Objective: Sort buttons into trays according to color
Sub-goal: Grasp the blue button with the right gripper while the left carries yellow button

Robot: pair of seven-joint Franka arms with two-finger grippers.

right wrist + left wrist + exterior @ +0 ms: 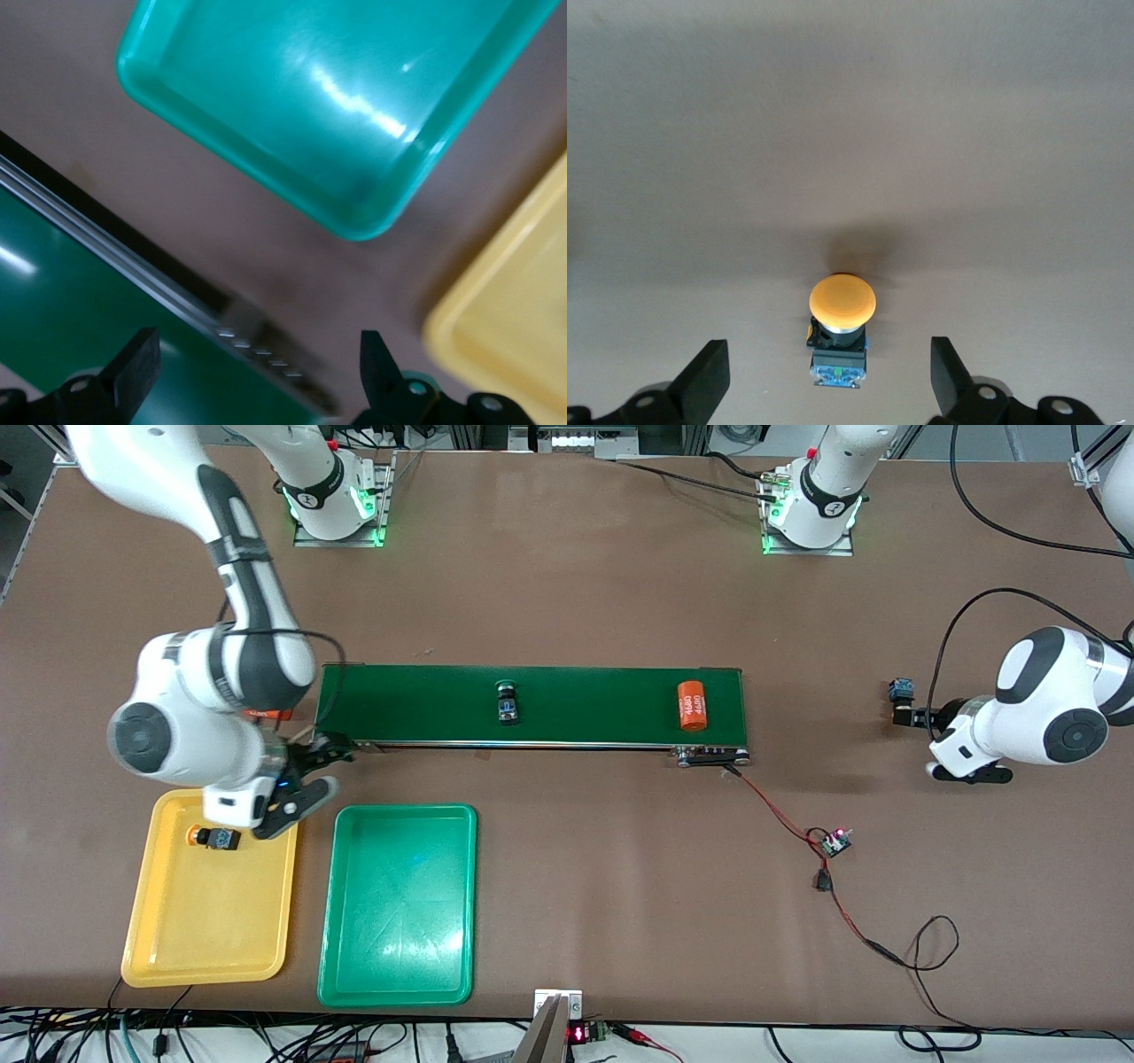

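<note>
The green button is on the conveyor belt. My right gripper needs to go to it next and close on the button's dark body (508,708).
One yellow-orange button (213,837) lies in the yellow tray (208,921), beside the green tray (399,921). My right gripper (312,779) hangs open and holds nothing over the gap between the yellow tray's corner and the conveyor's end; its wrist view shows my right gripper (257,367), the green tray (337,88) and the yellow tray (514,328). A green button (508,701) lies on the belt. At the left arm's end, another yellow-orange button (901,688) rests on the table. My left gripper (902,701) is open above it. In the left wrist view the button (842,301) lies clear of both fingers of my left gripper (830,381).
A long dark-green conveyor belt (602,704) crosses the middle of the table, with an orange cylinder (691,706) marked 4680 on it. A red-and-black wire runs from the belt's end to a small circuit board (835,841). Cables line the table's front edge.
</note>
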